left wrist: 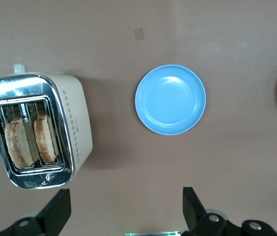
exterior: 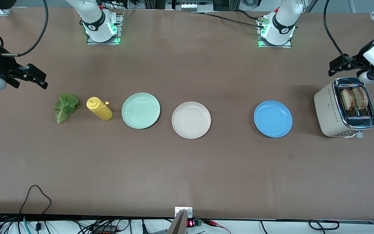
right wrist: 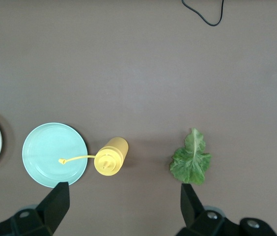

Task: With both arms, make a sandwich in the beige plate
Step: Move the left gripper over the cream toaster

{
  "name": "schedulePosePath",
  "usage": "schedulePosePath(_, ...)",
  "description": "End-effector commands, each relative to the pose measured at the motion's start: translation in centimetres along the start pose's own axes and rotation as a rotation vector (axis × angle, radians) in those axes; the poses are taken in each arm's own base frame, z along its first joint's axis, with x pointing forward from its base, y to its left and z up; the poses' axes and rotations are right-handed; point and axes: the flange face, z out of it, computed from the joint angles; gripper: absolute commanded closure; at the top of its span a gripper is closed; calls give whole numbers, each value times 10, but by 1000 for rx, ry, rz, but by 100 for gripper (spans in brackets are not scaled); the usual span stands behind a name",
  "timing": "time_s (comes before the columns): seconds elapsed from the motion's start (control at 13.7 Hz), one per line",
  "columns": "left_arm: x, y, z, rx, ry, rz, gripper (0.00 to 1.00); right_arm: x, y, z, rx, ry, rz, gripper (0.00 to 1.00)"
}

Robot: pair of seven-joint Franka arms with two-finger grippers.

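The robot's left gripper needs to close on the bread slice nearer the blue plate, at the slice's end [exterior: 345, 91] [left wrist: 49, 156] away from the toaster's lever.
The beige plate [exterior: 191, 120] lies bare at the middle of the table, between a mint-green plate and a blue plate. Two browned bread slices [exterior: 354, 99] stand upright in the slots of a toaster [exterior: 330, 110] at the left arm's end; the left wrist view shows the slices [left wrist: 30, 141] too. A ruffled lettuce leaf [exterior: 65, 107] [right wrist: 191, 160] lies flat at the right arm's end. My left gripper [exterior: 334, 68] [left wrist: 126, 196] hangs open in the air beside the toaster, holding nothing. My right gripper [exterior: 42, 79] [right wrist: 124, 191] hangs open over the table beside the lettuce, holding nothing.
A yellow squeeze bottle [exterior: 99, 108] [right wrist: 110, 157] stands between the lettuce and the mint-green plate [exterior: 140, 110] [right wrist: 47, 152]. The blue plate [exterior: 273, 118] [left wrist: 170, 100] lies between the beige plate and the toaster. Cables trail along the table's edge nearest the front camera.
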Motion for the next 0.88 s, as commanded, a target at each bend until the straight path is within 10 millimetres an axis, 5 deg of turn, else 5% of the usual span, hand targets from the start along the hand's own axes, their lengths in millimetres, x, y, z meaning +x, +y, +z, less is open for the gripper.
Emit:
schedulePosePath(0.0,7,-9,6,-16,-49,-23,0,-6,-3,-3,1,8,-9,0)
schedulePosePath(0.29,27,-15,33,-22,-150,-27,0,-9,-4,-2,4,-18,-12,0)
schedulePosePath(0.8,54,-55,49,128,-220,14,0,-10,-3,-3,-5,-27,-13,0)
